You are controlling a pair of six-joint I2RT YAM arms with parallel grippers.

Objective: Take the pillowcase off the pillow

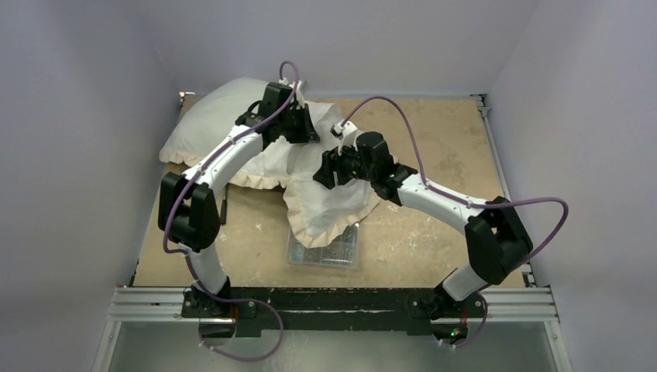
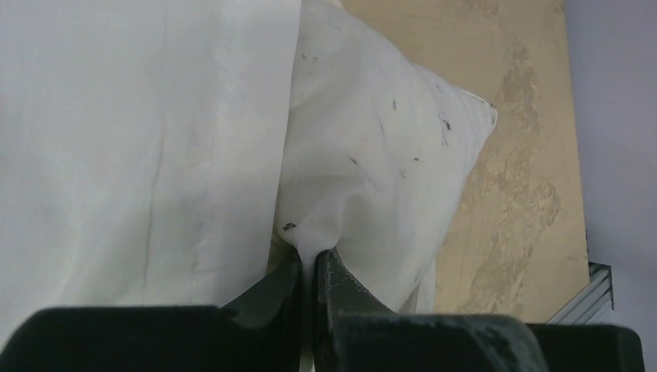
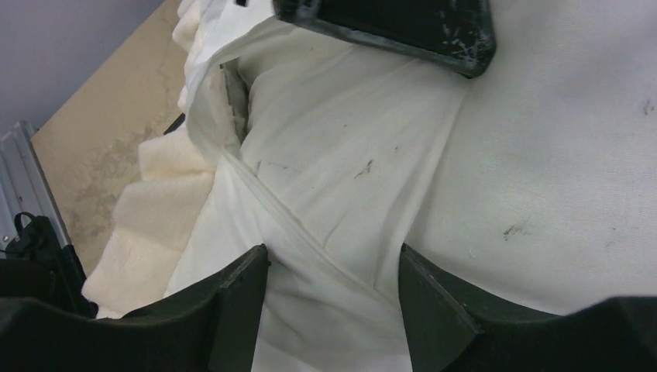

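Note:
My left gripper should open, as it pinches the pillow beside the pillowcase's edge, and grab the pillowcase [image 1: 262, 183] by its frilled side to pull the pillowcase off.
The pillowcase [image 1: 329, 205] is cream with a ruffled frill. It lies bunched from the back left toward the table's middle front. The off-white smudged pillow [image 2: 372, 155] sticks out of it at the back, its corner resting on the table. My left gripper [image 1: 307, 130] is shut on a pinch of the pillow's fabric, as the left wrist view shows [image 2: 314, 256]. Smooth pillowcase cloth [image 2: 139, 139] hangs to the left of it. My right gripper [image 1: 324, 172] is open. Its jaws [image 3: 333, 260] straddle a hemmed fold of the pillowcase [image 3: 310, 225], with the frill [image 3: 155, 201] to the left and the pillow [image 3: 558, 155] to the right.
A clear plastic tray [image 1: 341, 252] lies at the table's front middle, partly under the pillowcase. The table [image 1: 442, 155] is bare tan board on the right. Grey walls close in on three sides. A metal rail [image 1: 349, 302] runs along the near edge.

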